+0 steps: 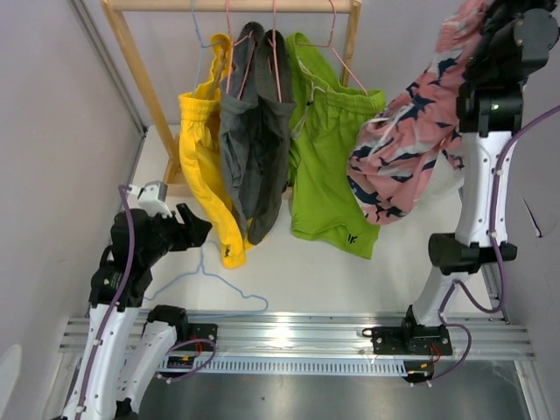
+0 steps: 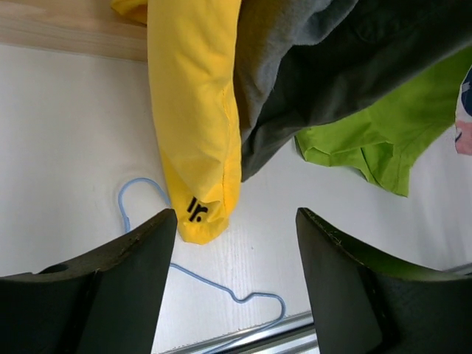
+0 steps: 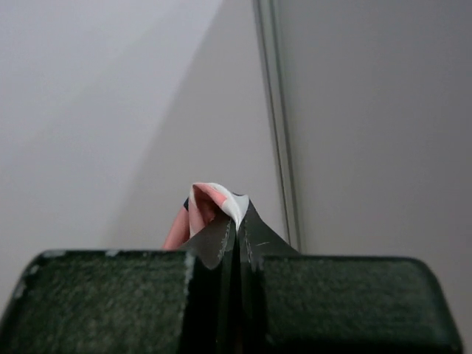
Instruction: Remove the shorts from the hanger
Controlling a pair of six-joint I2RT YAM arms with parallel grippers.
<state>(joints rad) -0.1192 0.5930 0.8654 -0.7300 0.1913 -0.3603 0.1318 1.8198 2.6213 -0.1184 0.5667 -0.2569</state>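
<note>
The next move for my left gripper is to go to the hook (image 1: 202,249) (image 2: 122,200) of the light-blue wire hanger, by the hem of the yellow shorts, and close there.
Three pairs of shorts hang from the wooden rack (image 1: 232,5): yellow shorts (image 1: 206,166), dark grey shorts (image 1: 258,149) and lime green shorts (image 1: 328,166). The pink patterned shorts (image 1: 411,131) are lifted high at the right and drape down beside the green pair. My right gripper (image 3: 237,221) is shut on a fold of this pink fabric (image 3: 210,200). My left gripper (image 1: 197,229) is low on the left, open and holding nothing. In its wrist view the left gripper (image 2: 236,217) faces the yellow leg hem (image 2: 198,214).
A light-blue wire hanger (image 1: 219,280) lies on the white table beside the left gripper, also seen under the jaws (image 2: 221,284). Pink and light-blue wire hangers (image 1: 328,44) hold the clothes on the rod. The rack's wooden base (image 2: 66,33) is behind. A metal rail (image 1: 297,328) runs along the near edge.
</note>
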